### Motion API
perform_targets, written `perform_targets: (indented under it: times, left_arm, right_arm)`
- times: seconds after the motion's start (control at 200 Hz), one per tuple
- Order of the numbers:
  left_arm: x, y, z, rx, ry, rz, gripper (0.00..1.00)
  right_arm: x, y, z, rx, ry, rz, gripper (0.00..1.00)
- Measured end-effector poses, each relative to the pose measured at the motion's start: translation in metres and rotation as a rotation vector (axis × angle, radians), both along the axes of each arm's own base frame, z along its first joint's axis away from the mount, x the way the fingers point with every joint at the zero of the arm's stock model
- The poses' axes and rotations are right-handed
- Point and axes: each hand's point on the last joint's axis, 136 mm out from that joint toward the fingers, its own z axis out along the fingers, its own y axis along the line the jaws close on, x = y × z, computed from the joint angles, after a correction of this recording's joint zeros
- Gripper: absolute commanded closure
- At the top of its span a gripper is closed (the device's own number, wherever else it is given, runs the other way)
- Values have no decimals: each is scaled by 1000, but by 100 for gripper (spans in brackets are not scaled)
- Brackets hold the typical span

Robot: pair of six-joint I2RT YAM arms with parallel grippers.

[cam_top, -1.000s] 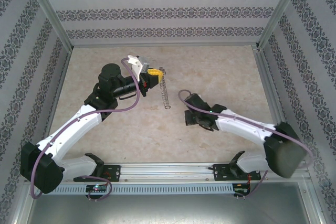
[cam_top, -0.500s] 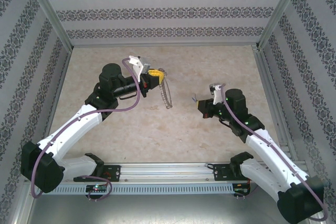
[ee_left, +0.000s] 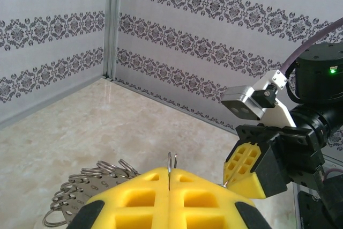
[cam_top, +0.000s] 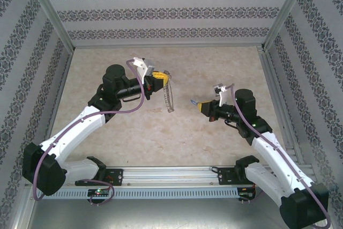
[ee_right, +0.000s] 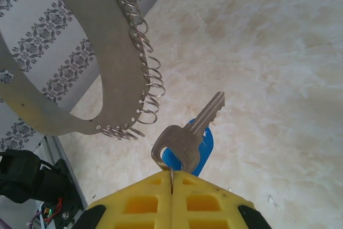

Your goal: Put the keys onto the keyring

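Note:
I will let go of the small ring with my right gripper on the bare tabletop (cam_top: 189, 127) between the hanging keyring and the front metal rail.
My left gripper (cam_top: 159, 78) is raised over the table's middle back and is shut on a thin wire ring (ee_left: 170, 160) of the keyring (cam_top: 170, 97). The keyring is a grey metal band (ee_right: 120, 73) edged with several small split rings (ee_right: 149, 76), and it hangs down stiffly. My right gripper (cam_top: 202, 105) faces it from the right, a short gap away. It is shut (ee_right: 171, 174) on a small ring that carries a silver key (ee_right: 188, 137) with a blue plastic tag (ee_right: 204, 147) behind it. The key's blade points away from the yellow fingers (ee_right: 214, 202), just beside the band's lowest rings.
The pale marble-patterned tabletop (cam_top: 161, 138) is walled by patterned panels (cam_top: 161, 14) on three sides. In the left wrist view, the right gripper's yellow fingers (ee_left: 242, 165) and black wrist (ee_left: 300, 143) stand close on the right.
The right arm has unfolded and swung up, so its gripper with the key now points left towards the hanging keyring. The left arm has barely moved; the keyring swayed slightly.

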Motion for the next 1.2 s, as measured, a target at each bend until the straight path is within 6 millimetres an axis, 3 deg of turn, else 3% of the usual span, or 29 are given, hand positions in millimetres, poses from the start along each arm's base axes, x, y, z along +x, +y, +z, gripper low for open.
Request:
perform_targets:
  times: [0.17,0.585,0.739,0.914,1.064,1.199]
  left_arm:
    - [1,0,-1,2,3,0,100]
    - [1,0,-1,2,4,0,100]
    - [1,0,-1,2,4,0,100]
    - [1,0,-1,1,4,0,100]
    - [1,0,-1,1,3,0,100]
    - [1,0,-1,1,3,1,100]
  right_arm:
    - [9,-6,-24,-80,62,-60,100]
    - [-1,-3,-139,-593,294,-138,100]
    - [-2,-5,-164,-734,326,-152,100]
    - [-6,7,-186,-813,361,-123,100]
    - [-8,9,-193,-829,383,-123,65]
    - [2,5,-182,-760,390,-185,58]
